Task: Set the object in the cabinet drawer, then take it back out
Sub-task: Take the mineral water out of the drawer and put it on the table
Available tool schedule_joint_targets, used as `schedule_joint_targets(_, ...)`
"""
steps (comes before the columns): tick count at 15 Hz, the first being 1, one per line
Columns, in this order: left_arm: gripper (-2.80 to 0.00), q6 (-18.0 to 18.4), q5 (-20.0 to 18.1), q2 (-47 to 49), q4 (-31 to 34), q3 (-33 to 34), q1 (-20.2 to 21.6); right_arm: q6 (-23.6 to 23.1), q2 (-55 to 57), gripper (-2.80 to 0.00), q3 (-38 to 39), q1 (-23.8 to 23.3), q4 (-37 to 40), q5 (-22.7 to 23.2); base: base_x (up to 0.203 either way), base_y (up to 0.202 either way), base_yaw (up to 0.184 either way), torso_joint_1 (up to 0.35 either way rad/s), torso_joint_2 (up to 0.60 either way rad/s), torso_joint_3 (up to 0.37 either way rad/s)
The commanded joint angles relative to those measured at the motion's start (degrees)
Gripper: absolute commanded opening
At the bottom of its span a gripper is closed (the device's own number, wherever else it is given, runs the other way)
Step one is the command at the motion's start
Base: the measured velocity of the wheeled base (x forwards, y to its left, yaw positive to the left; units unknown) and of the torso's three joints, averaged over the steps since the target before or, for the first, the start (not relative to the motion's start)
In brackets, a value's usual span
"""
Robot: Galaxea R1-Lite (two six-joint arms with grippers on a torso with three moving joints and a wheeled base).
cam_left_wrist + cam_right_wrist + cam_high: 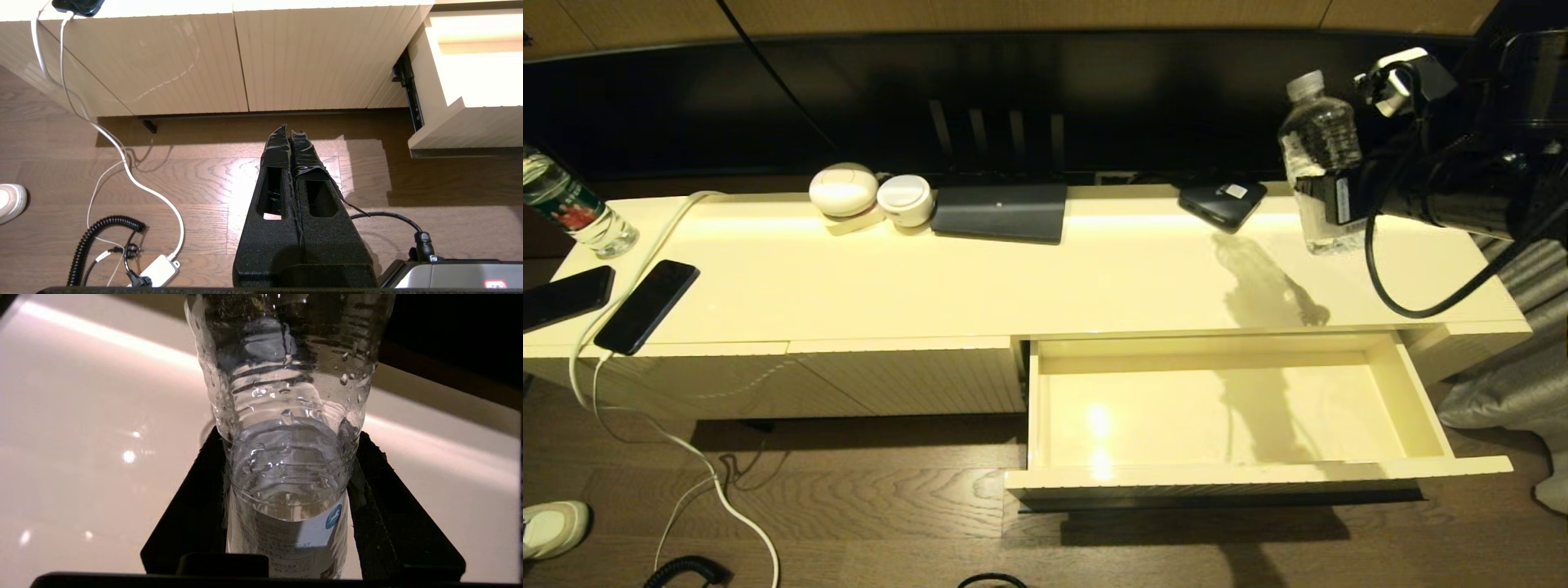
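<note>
Next, I release the clear water bottle with my right gripper on the cabinet top between the black device and the drawer (1281,265).
The clear water bottle (1319,143) with a white cap is held in the air above the right end of the cabinet top (1094,269). My right gripper (1327,200) is shut on its lower body. In the right wrist view the black fingers (192,498) press on both sides of the ribbed bottle (286,416), which carries a small printed label low down. The cabinet drawer (1258,472) is pulled out below, and its glossy cream inside holds nothing. My left gripper (289,132) hangs shut over the wood floor, in front of the ribbed panels, left of the drawer (461,122).
At the left end of the cabinet top are a labelled bottle (572,208), two phones (645,306) and a white cable (686,445). Along the back are white round cases (843,189), a dark pad (1001,211) and a black device (1223,202). A shoe (551,527) is on the floor.
</note>
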Motion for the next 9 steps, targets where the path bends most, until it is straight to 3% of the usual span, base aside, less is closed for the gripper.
schedule_joint_targets(1, -2.8, 0.0, 0.1, 0.0, 0.0, 0.1, 0.0, 6.0, 3.6, -2.8, 0.3, 0.4, -6.3, -1.8, 0.0, 0.0, 0.0, 0.0, 0.0, 0.0)
schedule_joint_targets(2, -2.8, 0.0, 0.1, 0.0, 0.0, 0.2, 0.0, 9.3, 5.3, -2.8, 0.4, 0.4, -10.3, -3.7, 0.0, 0.0, 0.0, 0.0, 0.0, 0.0)
schedule_joint_targets(5, -2.8, 0.0, 0.1, 0.0, 0.0, 0.1, 0.0, 13.4, 10.4, -2.8, 0.8, 0.4, -20.8, -13.1, 0.0, 0.0, 0.0, 0.0, 0.0, 0.0)
schedule_joint_targets(9, -2.8, 0.0, 0.0, 0.0, 0.0, 0.2, 0.0, 16.7, 19.9, -2.8, 2.5, 0.8, -43.5, -23.5, 0.0, 0.0, 0.0, 0.0, 0.0, 0.0)
